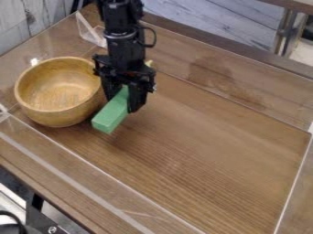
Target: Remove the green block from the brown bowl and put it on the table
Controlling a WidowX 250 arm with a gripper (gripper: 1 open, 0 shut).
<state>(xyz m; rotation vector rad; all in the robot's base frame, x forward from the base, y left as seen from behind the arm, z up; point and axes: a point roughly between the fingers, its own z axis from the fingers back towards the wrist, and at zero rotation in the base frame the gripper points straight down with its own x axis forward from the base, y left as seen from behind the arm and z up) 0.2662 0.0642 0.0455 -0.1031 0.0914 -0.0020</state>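
The green block will go on the open wood (128, 134) beside the brown bowl, slightly frontward.
My gripper (126, 95) is shut on the upper end of the green block (110, 116), a flat light-green bar that hangs tilted with its lower end at or just above the table (208, 137), right of the brown bowl (55, 91). The wooden bowl stands empty at the left of the tabletop. The black arm comes down from the top of the camera view and hides what lies behind it.
Clear acrylic walls (146, 196) run along the table's edges. The bowl sits close to the left wall. Open wood-grain surface stretches to the right and toward the front.
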